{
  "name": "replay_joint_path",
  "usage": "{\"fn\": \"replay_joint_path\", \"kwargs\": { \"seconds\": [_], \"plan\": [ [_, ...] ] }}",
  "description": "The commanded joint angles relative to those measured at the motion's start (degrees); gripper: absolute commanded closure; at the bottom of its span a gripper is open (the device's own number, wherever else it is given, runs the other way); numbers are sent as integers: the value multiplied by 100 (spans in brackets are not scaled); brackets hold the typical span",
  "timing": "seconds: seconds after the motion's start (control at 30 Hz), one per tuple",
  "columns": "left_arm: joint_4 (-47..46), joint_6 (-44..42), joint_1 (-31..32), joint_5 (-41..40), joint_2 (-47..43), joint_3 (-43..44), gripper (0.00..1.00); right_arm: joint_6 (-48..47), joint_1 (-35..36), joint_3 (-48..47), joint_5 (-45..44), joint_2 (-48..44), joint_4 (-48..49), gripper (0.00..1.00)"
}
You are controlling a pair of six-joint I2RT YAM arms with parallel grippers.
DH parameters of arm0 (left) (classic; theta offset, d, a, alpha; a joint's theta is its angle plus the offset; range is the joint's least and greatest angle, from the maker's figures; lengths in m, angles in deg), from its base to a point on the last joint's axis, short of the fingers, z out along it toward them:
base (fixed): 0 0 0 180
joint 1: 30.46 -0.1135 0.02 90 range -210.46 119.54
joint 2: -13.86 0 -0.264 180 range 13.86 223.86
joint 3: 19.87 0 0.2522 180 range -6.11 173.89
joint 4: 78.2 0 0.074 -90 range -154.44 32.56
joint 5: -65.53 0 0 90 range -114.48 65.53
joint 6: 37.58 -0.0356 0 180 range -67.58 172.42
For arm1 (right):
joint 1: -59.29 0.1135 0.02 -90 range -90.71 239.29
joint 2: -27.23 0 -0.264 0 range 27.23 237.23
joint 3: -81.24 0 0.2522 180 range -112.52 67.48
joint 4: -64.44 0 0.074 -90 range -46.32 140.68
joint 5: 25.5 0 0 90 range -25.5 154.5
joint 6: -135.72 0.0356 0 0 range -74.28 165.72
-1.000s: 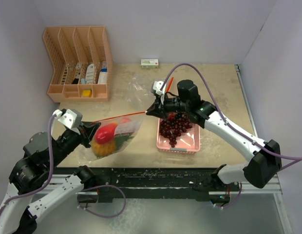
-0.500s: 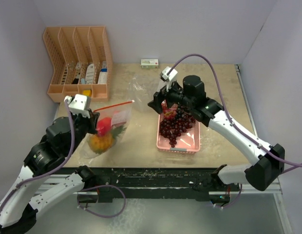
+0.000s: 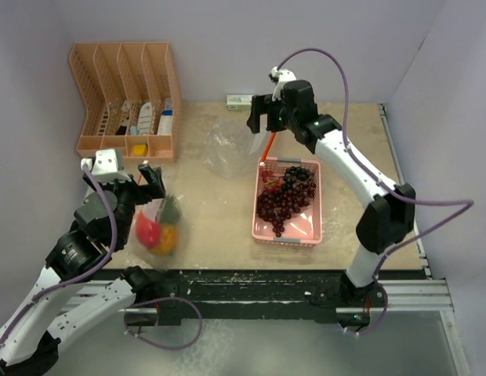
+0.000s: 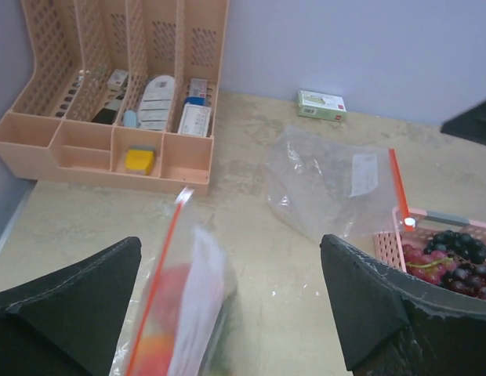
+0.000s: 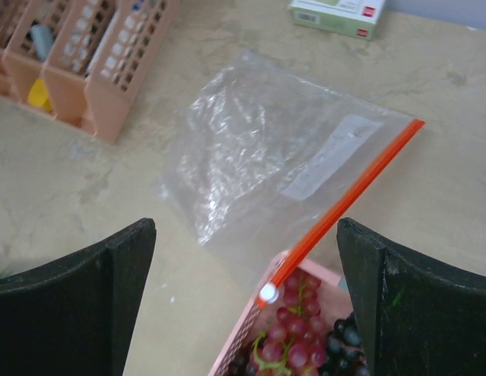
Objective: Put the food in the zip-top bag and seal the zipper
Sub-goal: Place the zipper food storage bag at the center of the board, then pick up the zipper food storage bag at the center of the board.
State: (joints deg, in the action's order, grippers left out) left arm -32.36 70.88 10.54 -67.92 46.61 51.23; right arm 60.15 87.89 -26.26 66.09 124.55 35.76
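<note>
The middle of the empty bag's orange zipper (image 3: 272,139) (image 5: 337,213), beside the bag's white label, is the next place my right gripper needs to go to and close on.
A zip-top bag (image 3: 158,227) with a red zipper strip lies blurred just below my left gripper (image 3: 143,184). It holds food: red and orange pieces with green leaves (image 4: 161,313). The left gripper (image 4: 230,258) stands open above the bag, gripping nothing. Red and dark purple grape bunches (image 3: 282,202) fill the pink tray (image 3: 312,231). My right gripper (image 3: 262,117) is open at the far side, high over a second, empty bag (image 5: 262,145) whose orange zipper (image 5: 349,204) crosses the tray corner. Nothing sits between the right gripper (image 5: 247,235) fingers.
A peach desk organizer (image 3: 125,102) with small items stands at the back left. A small green box (image 3: 241,100) lies against the back wall. The tray sits right of centre near the front edge.
Both grippers held the filled bag stretched by its zipper ends. The right let go first and moved toward the back; the left then opened and the bag dropped.
</note>
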Motion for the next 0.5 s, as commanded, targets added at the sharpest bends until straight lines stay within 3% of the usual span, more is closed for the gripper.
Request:
{"fn": "replay_joint_path", "kwargs": {
  "seconds": [0.0, 0.13, 0.3, 0.47],
  "plan": [
    [-710, -412, -4, 575, -110, -152, 1, 745, -588, -860, 408, 808, -354, 0],
    [-1346, -696, -4, 1144, -380, -526, 1, 987, -1008, -1174, 657, 1533, -313, 3],
    [-1377, -710, -10, 1353, -258, -591, 1, 1238, -1434, -1320, 1145, 2240, -227, 24],
    [-1338, -748, -9, 1497, 163, -462, 1, 1519, -1596, -768, 1164, 2214, 340, 26]
  ]
}}
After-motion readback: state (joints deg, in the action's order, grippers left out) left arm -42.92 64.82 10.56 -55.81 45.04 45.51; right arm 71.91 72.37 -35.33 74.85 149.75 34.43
